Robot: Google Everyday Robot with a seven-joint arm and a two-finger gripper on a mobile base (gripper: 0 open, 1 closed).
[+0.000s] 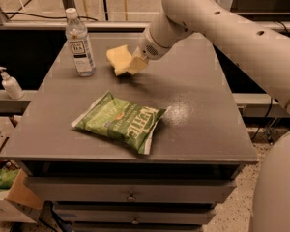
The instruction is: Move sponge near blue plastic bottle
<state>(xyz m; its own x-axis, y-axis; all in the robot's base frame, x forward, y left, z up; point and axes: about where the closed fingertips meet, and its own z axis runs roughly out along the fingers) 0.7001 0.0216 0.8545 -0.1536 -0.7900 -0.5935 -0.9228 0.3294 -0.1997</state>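
Next, I release the sponge on the table [107, 72] between the plastic bottle and the green chip bag.
The pale yellow sponge [117, 59] is held in my gripper [130, 64] just above the grey table top [198, 95], a short way right of the clear plastic bottle [80, 43]. The bottle is clear with a white cap and a white label, and stands upright at the table's back left. My gripper's pale fingers are shut on the sponge's right side. The white arm reaches in from the upper right.
A green chip bag [121, 121] lies flat in the middle front of the table. A small white pump dispenser [10, 84] stands on a ledge left of the table. Drawers [130, 192] sit below the table top. A cardboard box [9, 197] is at the lower left.
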